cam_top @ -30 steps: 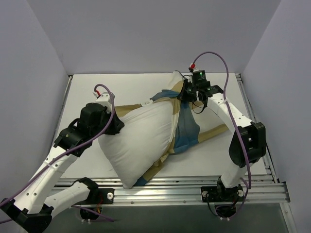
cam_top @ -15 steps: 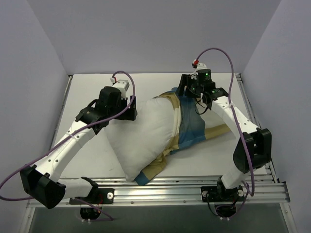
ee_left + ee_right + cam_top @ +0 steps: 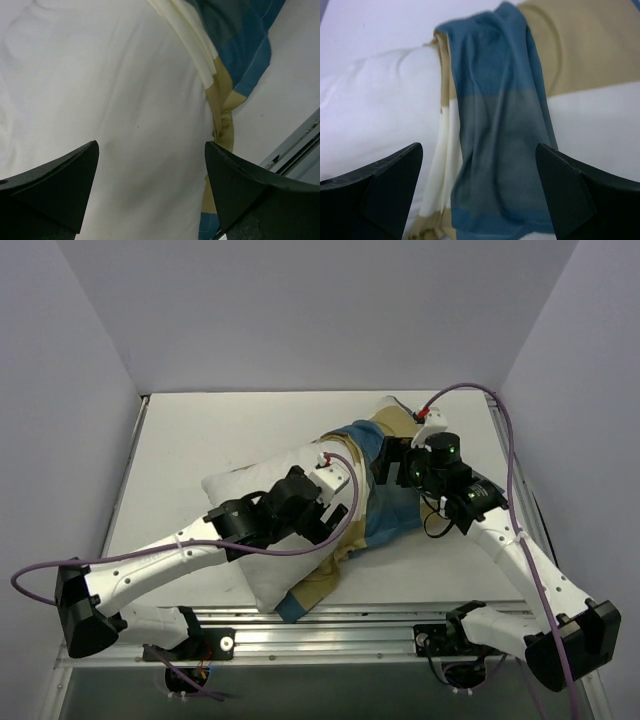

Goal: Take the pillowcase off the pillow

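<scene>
Next, my left gripper closes on the white pillow's top side [image 3: 326,524] [image 3: 137,182], next to the tan rim of the pillowcase, so that I can hold the pillow.
The white pillow [image 3: 240,502] lies flat across the middle of the table, its right end inside the bunched blue, tan and white pillowcase [image 3: 388,512]. My left gripper [image 3: 338,512] hovers open over the pillow close to the pillowcase's rim. In the left wrist view that gripper [image 3: 150,143] has bare pillow [image 3: 115,90] between its fingers and the pillowcase [image 3: 240,55] to the right. My right gripper [image 3: 396,466] is open above the blue folds. In the right wrist view the right gripper [image 3: 479,145] straddles the pillowcase [image 3: 500,125], with the pillow [image 3: 375,100] to its left. Neither gripper holds anything.
An aluminium rail [image 3: 400,625] runs along the table's near edge, also seen as the rail [image 3: 295,150] in the left wrist view. Grey walls enclose the left, right and back sides. Purple cables [image 3: 505,455] loop off both arms. Bare tabletop [image 3: 180,430] lies at the far left.
Both grippers have opened and let go. The pillow dropped flat and lies about as far left as before. My left arm swung right over the pillow; my right gripper came nearer and higher over the pillowcase.
</scene>
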Robot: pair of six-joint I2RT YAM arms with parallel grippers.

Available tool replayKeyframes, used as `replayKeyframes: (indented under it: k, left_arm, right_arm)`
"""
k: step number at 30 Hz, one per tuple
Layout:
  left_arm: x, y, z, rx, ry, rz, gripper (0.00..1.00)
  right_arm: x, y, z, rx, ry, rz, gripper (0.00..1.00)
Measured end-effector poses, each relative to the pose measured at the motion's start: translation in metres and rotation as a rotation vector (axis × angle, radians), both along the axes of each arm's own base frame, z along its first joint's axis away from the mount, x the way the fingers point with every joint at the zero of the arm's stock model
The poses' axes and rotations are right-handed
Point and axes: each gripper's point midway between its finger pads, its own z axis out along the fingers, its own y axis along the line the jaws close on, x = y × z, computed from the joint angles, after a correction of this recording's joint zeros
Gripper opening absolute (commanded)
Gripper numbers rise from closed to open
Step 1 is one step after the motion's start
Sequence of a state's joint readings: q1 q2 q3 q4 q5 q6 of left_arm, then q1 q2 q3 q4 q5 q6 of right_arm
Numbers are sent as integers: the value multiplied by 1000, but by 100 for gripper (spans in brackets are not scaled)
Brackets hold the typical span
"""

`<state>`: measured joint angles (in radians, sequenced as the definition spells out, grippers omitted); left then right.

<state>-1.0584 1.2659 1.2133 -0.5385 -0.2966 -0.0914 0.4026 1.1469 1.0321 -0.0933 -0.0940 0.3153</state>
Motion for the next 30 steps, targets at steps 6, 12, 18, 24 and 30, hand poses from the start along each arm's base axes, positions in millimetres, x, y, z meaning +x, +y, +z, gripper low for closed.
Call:
replayKeyframes:
  k: [6, 12, 18, 24, 30]
  left_arm:
    - [4, 6, -63, 142, 57, 58, 94]
    - [11, -1, -95, 170, 99, 120, 98]
    - [24, -7, -112, 137, 130, 209, 20]
    - [39, -9, -107, 72, 158, 266, 2]
    - [43, -15, -85, 32, 175, 275, 2]
  right_arm:
    - [-46, -8, -36, -25, 74, 26, 91]
    - [-75, -3, -52, 3, 102, 57, 91]
    - [-95, 11, -82, 11, 174, 98, 88]
    - [-120, 32, -109, 29, 236, 162, 86]
    - [-137, 60, -117, 71, 257, 229, 88]
